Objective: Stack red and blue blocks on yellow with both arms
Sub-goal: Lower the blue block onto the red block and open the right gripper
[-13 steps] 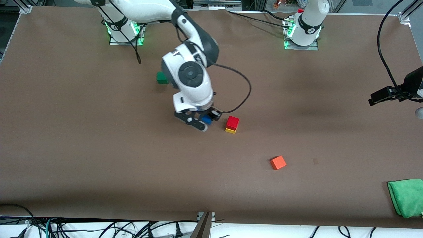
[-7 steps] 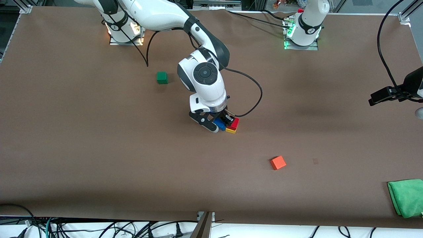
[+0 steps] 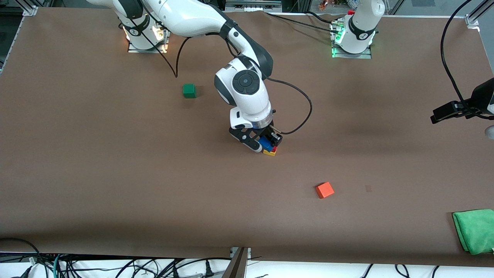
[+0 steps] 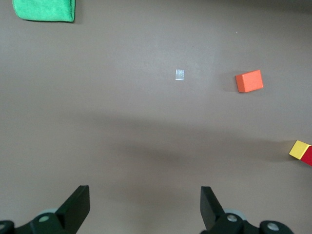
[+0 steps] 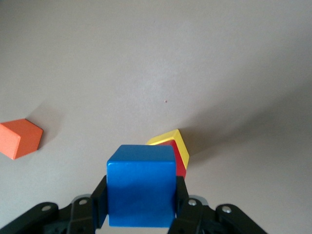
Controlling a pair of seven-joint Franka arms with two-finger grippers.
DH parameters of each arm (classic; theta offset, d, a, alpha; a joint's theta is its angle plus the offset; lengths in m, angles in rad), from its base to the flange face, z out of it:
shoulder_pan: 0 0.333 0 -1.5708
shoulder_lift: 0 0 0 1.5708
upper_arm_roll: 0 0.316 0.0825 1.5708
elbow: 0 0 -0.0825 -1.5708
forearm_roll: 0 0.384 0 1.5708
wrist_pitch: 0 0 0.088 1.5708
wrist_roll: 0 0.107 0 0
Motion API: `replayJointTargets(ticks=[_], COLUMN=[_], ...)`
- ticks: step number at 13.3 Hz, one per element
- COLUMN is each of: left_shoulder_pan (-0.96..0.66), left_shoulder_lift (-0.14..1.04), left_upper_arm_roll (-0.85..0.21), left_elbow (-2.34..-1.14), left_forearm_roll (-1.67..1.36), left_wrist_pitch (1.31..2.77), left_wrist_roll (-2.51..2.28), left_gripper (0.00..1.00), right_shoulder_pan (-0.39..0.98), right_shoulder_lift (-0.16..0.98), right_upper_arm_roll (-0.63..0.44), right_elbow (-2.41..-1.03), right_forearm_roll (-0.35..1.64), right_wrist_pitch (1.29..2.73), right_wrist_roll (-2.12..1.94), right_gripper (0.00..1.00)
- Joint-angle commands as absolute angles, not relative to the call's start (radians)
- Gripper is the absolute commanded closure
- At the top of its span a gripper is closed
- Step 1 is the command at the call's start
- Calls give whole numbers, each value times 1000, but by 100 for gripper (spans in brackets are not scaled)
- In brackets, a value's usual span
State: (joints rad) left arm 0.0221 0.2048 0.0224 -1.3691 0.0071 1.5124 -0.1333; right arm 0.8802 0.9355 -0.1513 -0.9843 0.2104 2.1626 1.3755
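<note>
I should release the blue block from my right gripper on top of the red block (image 3: 273,142) (image 5: 159,168), squarely above the yellow block.
My right gripper (image 3: 264,143) is shut on the blue block (image 3: 264,144) and holds it over the red block (image 3: 273,148), which sits on the yellow block (image 3: 269,152) near the table's middle. In the right wrist view the blue block (image 5: 141,185) is clamped between the black fingers (image 5: 99,200), with the red block (image 5: 181,169) and yellow block (image 5: 168,139) just past it. My left gripper (image 4: 145,207) is open and empty, up over bare table at the left arm's end. The left wrist view shows the yellow block (image 4: 299,149) and red block (image 4: 308,156) at its edge.
An orange cube (image 3: 324,190) lies nearer the front camera than the stack, toward the left arm's end. A dark green cube (image 3: 188,90) lies toward the right arm's base. A green cloth (image 3: 474,229) lies at the left arm's end near the front edge.
My right gripper has carried the blue block toward the left arm's end, from beside the red-on-yellow stack to over it. The left arm has not moved.
</note>
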Motion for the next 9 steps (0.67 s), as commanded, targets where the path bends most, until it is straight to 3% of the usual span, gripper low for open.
replayJointTargets(ticks=[1, 9], left_shoulder_pan=[23, 23], left_shoulder_lift=[199, 199], left_upper_arm_roll=[26, 26], left_elbow=[-1373, -1373], left_forearm_roll=[-12, -14], left_wrist_pitch=[1508, 1508], left_wrist_roll=[-117, -118], left_gripper=[0, 0], right_shoulder_pan=[890, 910], right_shoulder_lift=[963, 969], right_upper_arm_roll=[-150, -152], right_elbow=[-937, -939], right_forearm_roll=[198, 140], right_wrist_pitch=[2181, 2183], right_wrist_roll=[1399, 1387], right_gripper=[56, 51])
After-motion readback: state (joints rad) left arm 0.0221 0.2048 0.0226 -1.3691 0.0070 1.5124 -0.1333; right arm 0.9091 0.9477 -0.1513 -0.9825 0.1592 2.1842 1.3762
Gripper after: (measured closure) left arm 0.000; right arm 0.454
